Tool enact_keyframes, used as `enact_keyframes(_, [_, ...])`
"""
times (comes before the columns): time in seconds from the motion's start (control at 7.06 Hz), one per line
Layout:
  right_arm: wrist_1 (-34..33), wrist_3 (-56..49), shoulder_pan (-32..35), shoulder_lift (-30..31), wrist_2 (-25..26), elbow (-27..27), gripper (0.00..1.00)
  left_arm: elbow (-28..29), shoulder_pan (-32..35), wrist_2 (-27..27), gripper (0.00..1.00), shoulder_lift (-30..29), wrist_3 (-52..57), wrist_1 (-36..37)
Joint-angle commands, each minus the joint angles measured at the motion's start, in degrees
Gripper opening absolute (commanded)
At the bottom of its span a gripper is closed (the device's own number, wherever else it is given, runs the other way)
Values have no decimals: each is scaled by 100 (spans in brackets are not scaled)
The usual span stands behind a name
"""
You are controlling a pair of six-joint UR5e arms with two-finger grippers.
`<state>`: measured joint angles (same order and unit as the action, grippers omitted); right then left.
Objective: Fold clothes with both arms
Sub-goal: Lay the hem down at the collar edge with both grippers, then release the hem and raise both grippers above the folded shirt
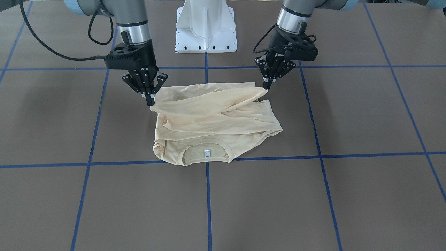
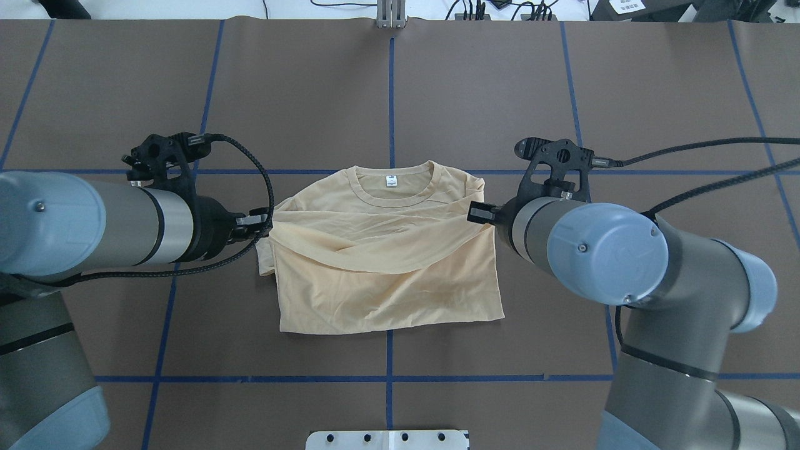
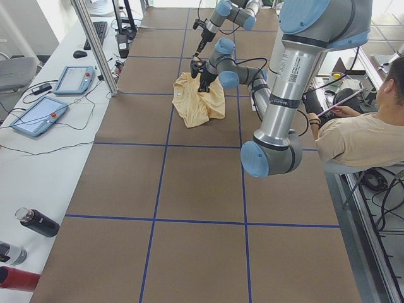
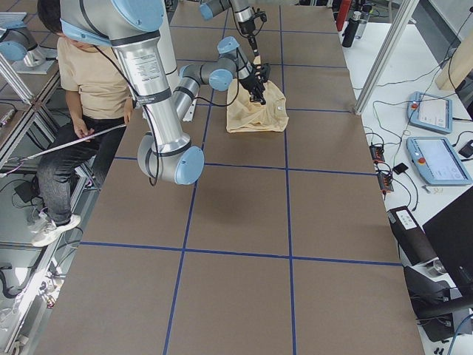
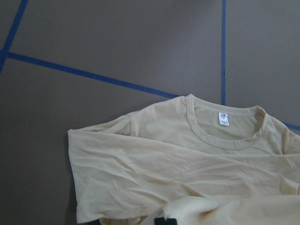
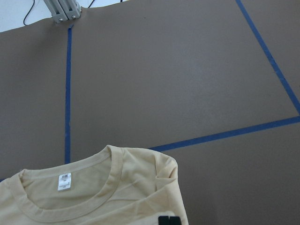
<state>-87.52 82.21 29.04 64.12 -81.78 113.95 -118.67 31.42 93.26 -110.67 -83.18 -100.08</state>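
The end of the fold in my left gripper will be let go at the collar-side edge of the T-shirt's wide sleeve [image 1: 271,138] [image 5: 89,121].
The pale cream T-shirt [image 1: 216,118] lies on the brown table, its collar and white neck tag [image 1: 207,153] toward the far side from the robot; no print shows. My left gripper [image 1: 266,87] is shut on one end of a lifted fold of the shirt. My right gripper [image 1: 150,103] is shut on the other end, so the fold hangs stretched between them above the shirt's middle. In the overhead view the shirt [image 2: 387,275] lies between the left gripper [image 2: 265,228] and the right gripper [image 2: 478,212]. Both wrist views show the collar and tag [image 5: 223,119] [image 6: 64,182].
The white pedestal base [image 1: 206,28] stands at the robot's side of the table. Blue tape lines [image 2: 390,94] grid the brown surface. An operator [image 3: 360,132] sits beside the table. Control tablets [image 3: 38,113], bottles [image 3: 38,222] and a metal post [image 3: 95,44] stand along the far bench.
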Motion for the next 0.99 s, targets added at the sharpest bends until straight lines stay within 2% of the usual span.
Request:
enact_keyframes(0.0, [103,-74,251,-354,-119,-643,0,762,83,-202,0,-164,3,-256])
enact_keyframes(0.14, [112,-74,260,-556,-119,-1046,0,1210,83,-368,0,-365,12,-397])
enact_keyframes(0.28, [243,-82,260,-610,-119,-1398,0,1745,83,-370,0,-463,3,-895])
enact_keyframes(0.42, [714,-74,260,-611,-110,-1802,0,2212,92,-370,0,-455,12,-1387])
enact_keyframes(0.57, [1032,-74,260,-602,-110,-2024,0,2356,92,-370,0,-455,168,-1609])
enact_keyframes(0.85, [1061,-91,287,-602,-119,-2017,0,2313,153,-370,0,-455,450,-1638])
